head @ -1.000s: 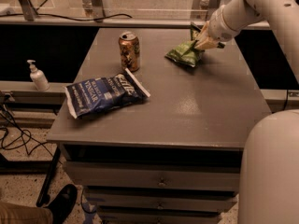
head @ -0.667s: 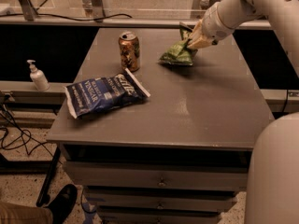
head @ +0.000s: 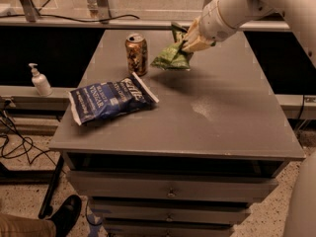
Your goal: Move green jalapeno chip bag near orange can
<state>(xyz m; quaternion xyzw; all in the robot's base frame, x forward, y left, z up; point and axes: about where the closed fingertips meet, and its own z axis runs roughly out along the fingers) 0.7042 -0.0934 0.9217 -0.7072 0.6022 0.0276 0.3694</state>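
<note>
The green jalapeno chip bag, now hanging above the table's far middle, will be released against the orange can, just behind the dark-blue chip bag (head: 149, 63).
The green jalapeno chip bag (head: 172, 56) hangs crumpled in the air above the table's far middle, just right of the orange can (head: 136, 54). My gripper (head: 189, 41) is shut on the bag's upper right end and holds it a little above the tabletop. The orange can stands upright at the far left of the grey table (head: 217, 112). A small gap separates the bag's left tip from the can.
A larger dark-blue chip bag (head: 109, 99) lies at the front left of the table. A white pump bottle (head: 39, 81) stands on a ledge to the left. Drawers sit below the tabletop. A shoe (head: 64, 216) and cables are on the floor at left.
My gripper has lifted the green bag off the table and carried it left, toward the orange can. The can and the blue bag have not moved.
</note>
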